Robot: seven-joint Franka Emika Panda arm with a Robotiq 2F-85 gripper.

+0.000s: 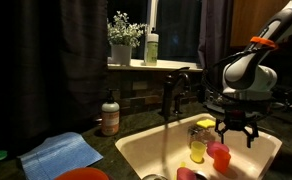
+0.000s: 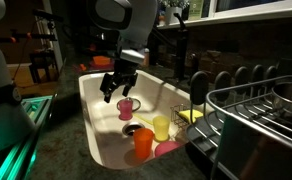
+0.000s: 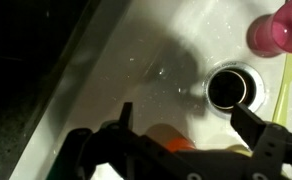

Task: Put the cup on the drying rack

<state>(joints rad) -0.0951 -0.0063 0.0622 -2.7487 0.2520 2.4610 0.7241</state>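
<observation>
I will close my gripper on the sides of the pink cup (image 1: 186,173) (image 3: 278,33) in the middle of the sink, away from the orange cup.
The pink cup (image 2: 127,106) stands upright on the white sink floor and also shows in an exterior view (image 1: 183,174). In the wrist view it is at the top right edge (image 3: 278,30). My gripper (image 2: 119,85) hangs open and empty high above the sink (image 1: 236,128), well to the side of the pink cup. In the wrist view both fingers (image 3: 186,120) are spread wide with nothing between them. The dark wire drying rack (image 2: 256,110) stands on the counter beside the sink, with a metal bowl in it.
A yellow cup (image 2: 161,127), an orange cup (image 2: 143,143) and a pink item (image 2: 168,148) sit near the drain (image 3: 228,88). The faucet (image 1: 171,95) rises behind the sink. A soap bottle (image 1: 110,115) and a blue cloth (image 1: 61,152) are on the counter.
</observation>
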